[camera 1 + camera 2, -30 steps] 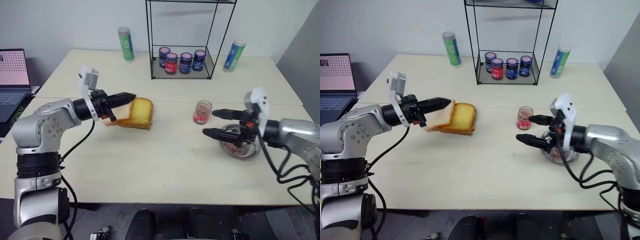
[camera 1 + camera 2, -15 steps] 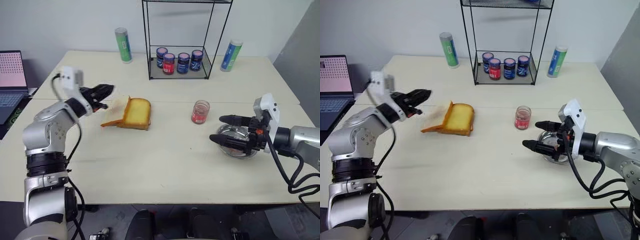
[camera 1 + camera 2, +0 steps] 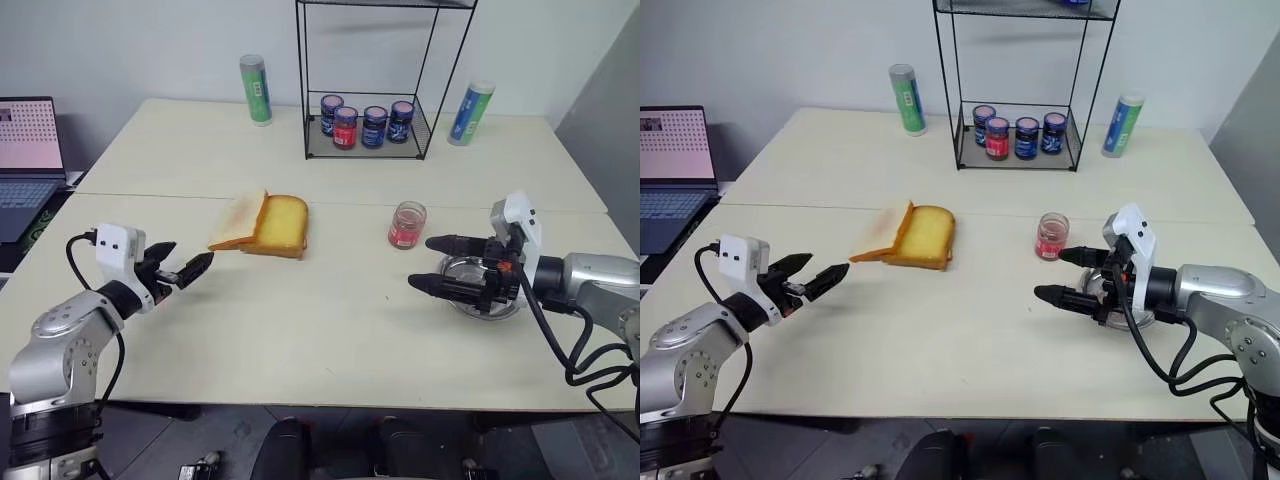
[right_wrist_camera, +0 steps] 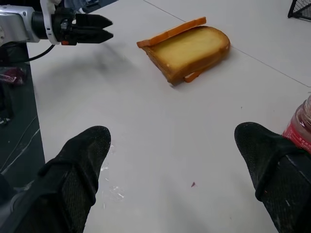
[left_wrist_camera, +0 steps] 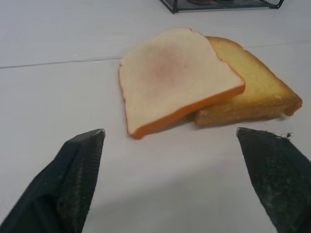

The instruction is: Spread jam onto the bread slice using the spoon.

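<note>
The robot's left gripper needs to close on the bread slice's near corner (image 3: 251, 240) (image 5: 235, 90), the one that rests on the golden bread piece.
The bread slice (image 3: 236, 221), thin and pale with a tan crust, lies tilted with one edge resting on a thicker golden bread piece (image 3: 283, 223). My left gripper (image 3: 183, 266) is open and empty, near the table's front left, a short way from the slice (image 5: 170, 73) and pointing at it. The small glass jar of red jam (image 3: 406, 225) stands right of centre. My right gripper (image 3: 430, 263) is open and empty, just in front of a round steel dish (image 3: 478, 308) and near the jar. The spoon is hidden.
A black wire rack (image 3: 365, 150) at the back holds several dark jars (image 3: 364, 124). A green can (image 3: 254, 90) and a blue-green can (image 3: 466, 112) stand on either side of it. A laptop (image 3: 24, 150) sits at the far left.
My left gripper drew back and down toward the front left and opened. The slice now rests against the thicker bread. The right gripper stayed put.
</note>
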`<state>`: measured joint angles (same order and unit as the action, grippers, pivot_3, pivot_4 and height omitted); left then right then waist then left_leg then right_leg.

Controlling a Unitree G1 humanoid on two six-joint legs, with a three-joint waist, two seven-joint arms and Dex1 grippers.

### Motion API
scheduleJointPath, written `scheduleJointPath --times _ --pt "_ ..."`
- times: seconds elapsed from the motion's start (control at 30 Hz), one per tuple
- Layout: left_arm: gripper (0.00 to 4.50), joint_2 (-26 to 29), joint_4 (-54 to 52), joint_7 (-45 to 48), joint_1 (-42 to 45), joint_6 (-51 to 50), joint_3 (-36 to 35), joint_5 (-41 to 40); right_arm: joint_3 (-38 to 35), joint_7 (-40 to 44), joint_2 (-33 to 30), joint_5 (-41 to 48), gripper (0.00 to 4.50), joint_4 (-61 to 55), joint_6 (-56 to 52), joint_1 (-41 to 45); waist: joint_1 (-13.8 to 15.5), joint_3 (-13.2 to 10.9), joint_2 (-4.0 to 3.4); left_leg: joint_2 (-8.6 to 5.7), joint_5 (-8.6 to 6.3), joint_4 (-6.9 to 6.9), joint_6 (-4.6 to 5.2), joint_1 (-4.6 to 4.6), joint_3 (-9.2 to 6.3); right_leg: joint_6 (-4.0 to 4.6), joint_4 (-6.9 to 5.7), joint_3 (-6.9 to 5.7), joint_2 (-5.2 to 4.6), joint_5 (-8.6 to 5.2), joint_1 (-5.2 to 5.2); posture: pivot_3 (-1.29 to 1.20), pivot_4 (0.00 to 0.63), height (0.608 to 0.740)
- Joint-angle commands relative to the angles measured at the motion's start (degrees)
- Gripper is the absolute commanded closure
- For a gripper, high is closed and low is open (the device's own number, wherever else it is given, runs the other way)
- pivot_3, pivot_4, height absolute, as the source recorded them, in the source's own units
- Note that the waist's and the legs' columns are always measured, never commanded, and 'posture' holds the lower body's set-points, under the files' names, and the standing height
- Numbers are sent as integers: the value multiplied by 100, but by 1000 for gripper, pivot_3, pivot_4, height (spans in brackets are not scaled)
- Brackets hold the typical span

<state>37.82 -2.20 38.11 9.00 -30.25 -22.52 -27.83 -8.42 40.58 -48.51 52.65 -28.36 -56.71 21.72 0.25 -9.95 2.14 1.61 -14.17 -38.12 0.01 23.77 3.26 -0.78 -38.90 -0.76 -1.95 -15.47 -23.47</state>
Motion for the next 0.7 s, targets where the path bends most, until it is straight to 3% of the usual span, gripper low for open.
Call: scheduleJointPath --times 0.03,0.27,0.7 --pt "33 -192 -279 -208 275 438 367 287 3 129 -11 -88 0 50 159 140 7 0 1 0 0 0 0 0 -1 0 1 0 0 0 1 0 150 740" --pt "33 -578 549 -520 968 1506 1307 1322 -38 39 80 -125 0 -11 159 87 4 1 1 -1 0 0 1 0 0 0 -1 0 2 0 2 0 150 740" --pt "33 -548 2362 -356 1929 2313 1655 1935 -368 -159 41 -84 0 -272 125 -208 -32 1 1 1 0 1 1 1 -2 -1 -2 -2 7 1 0 0 150 740"
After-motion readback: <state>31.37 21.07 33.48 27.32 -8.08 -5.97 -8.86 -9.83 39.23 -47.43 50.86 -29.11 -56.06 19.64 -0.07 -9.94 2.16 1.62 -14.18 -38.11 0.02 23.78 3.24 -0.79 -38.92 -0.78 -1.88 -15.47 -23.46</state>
